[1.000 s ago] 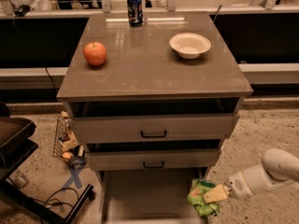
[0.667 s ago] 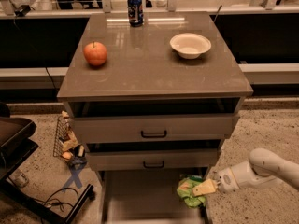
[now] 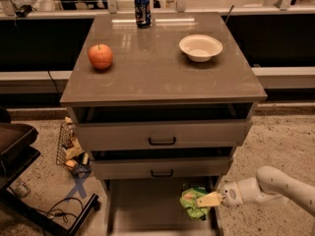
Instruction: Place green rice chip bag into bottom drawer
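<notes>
Next, I let go of the green rice chip bag halfway across the open bottom drawer's inside (image 3: 165, 221), toward its front.
The green rice chip bag (image 3: 191, 201) is crumpled light green and sits over the right part of the open bottom drawer (image 3: 142, 205), a shallow grey tray pulled out below the two upper drawers. My gripper (image 3: 208, 199) reaches in from the right on a white arm (image 3: 268, 186). Its tan fingers are closed on the bag's right edge. I cannot tell whether the bag rests on the drawer floor or hangs just above it.
A red apple (image 3: 100, 56), a blue soda can (image 3: 142, 10) and a white bowl (image 3: 200, 47) stand on the cabinet top (image 3: 162, 77). The two upper drawers are closed. A wire basket (image 3: 69, 149), cables and a dark chair base (image 3: 19, 151) lie at the left.
My gripper has moved left with the bag, from beside the drawer's right side to over the drawer's right part. The rest has not moved.
</notes>
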You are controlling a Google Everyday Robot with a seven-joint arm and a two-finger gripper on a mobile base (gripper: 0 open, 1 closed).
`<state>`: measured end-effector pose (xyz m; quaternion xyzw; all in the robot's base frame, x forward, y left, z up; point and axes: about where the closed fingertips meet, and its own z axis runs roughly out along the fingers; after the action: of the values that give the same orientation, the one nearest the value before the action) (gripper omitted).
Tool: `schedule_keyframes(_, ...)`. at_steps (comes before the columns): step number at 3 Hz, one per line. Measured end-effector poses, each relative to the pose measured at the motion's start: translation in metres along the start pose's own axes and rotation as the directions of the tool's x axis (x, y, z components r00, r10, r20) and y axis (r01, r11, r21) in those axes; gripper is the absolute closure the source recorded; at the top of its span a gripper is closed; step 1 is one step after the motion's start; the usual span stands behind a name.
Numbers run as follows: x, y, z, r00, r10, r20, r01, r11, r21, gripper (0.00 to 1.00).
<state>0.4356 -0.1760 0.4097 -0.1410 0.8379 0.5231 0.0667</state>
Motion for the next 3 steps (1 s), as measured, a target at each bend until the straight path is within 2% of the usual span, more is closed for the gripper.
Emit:
schedule_keyframes(1,0.000,0.000,0.000,1.000,0.000,0.000,0.000,1.0000,0.000,1.00)
schedule_keyframes(2,0.012,-0.015,0.033,0.999,0.039,-0.031,-0.040,0.9991,-0.013,1.00)
schedule_keyframes(3,0.027,-0.039,0.083,0.993,0.113,-0.027,-0.114,0.9932,-0.024,1.00)
